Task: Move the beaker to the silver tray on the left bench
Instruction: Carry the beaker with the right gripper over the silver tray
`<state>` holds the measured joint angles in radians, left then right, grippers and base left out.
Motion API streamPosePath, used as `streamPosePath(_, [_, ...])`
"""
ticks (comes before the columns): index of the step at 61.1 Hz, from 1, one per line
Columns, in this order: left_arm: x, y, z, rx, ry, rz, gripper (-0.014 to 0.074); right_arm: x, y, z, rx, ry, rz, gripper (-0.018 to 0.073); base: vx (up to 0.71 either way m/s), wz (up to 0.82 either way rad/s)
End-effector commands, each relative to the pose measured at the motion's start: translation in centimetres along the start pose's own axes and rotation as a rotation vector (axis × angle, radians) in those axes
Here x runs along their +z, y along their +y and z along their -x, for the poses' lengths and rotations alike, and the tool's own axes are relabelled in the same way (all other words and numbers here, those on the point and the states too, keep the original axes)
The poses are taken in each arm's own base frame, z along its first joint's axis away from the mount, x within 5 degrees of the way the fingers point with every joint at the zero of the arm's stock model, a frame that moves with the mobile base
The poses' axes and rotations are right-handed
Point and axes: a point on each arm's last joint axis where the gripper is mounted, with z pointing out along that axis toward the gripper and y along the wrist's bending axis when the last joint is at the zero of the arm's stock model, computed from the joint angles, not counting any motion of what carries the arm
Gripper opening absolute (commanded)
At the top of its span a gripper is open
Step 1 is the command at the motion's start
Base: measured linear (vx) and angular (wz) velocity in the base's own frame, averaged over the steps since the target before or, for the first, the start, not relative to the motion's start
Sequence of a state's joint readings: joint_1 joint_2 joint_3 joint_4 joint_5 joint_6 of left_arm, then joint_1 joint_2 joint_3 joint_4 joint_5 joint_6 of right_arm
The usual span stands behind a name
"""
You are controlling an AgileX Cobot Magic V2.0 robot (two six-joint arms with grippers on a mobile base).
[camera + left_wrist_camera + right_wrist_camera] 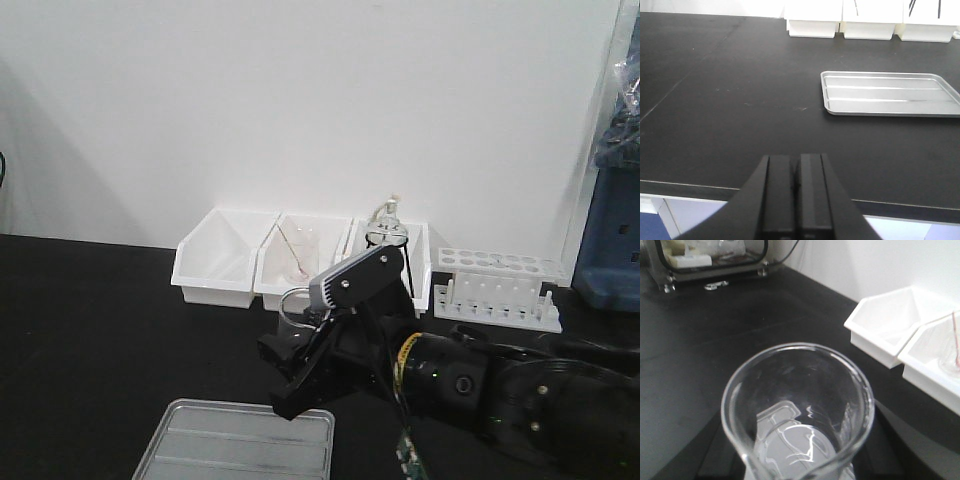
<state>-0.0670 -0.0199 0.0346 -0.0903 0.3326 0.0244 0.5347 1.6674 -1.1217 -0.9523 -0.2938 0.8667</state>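
I will use my right gripper to set the beaker down upright on the silver tray's half nearer the white test-tube rack (278, 471).
My right gripper (300, 365) is shut on the small clear glass beaker (294, 309) and holds it upright above the black bench, just behind the far right corner of the silver tray (236, 440). In the right wrist view the beaker (797, 405) fills the frame, and the tray shows through its glass bottom. My dark fingers (892, 440) flank the beaker. The left wrist view shows the ribbed silver tray (890, 93) lying flat and empty on the left bench (740, 115). My left gripper (796, 167) is shut and empty, low over the bench's front edge.
Three white bins (215, 258) line the back wall; one holds a glass with a rod (300, 250), another a round flask on a tripod (388, 235). A white test-tube rack (498, 285) stands at the right. A clear box (710, 260) stands far left.
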Motion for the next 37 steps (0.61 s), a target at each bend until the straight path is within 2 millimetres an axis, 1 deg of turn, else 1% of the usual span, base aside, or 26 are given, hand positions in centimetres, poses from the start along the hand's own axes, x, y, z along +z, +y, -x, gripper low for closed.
streamPosePath(1, [0.1, 0.1, 0.2, -0.006, -0.071, 0.003, 0.0001, 0.6, -0.3, 2.6, 0.000, -0.104, 0.027, -0.0011, 0.00, 0.00])
streamPosePath(10, [0.1, 0.1, 0.2, -0.006, -0.071, 0.003, 0.0001, 3.7, -1.0, 1.9, 0.005, -0.089, 0.030, -0.0011, 0.00, 0.00])
streamPosePath(17, [0.1, 0.1, 0.2, -0.006, -0.071, 0.003, 0.0001, 5.8, -1.4, 0.3, 0.017, -0.053, 0.031, -0.0011, 0.00, 0.00])
streamPosePath(26, [0.1, 0.1, 0.2, -0.006, -0.071, 0.003, 0.0001, 7.5, -1.7, -2.3, 0.034, 0.010, 0.034, -0.0011, 0.00, 0.00])
streamPosePath(37, [0.1, 0.1, 0.2, -0.006, -0.071, 0.003, 0.0001, 8.8, -1.8, -4.7, 0.050, 0.061, 0.044, -0.0011, 0.00, 0.00])
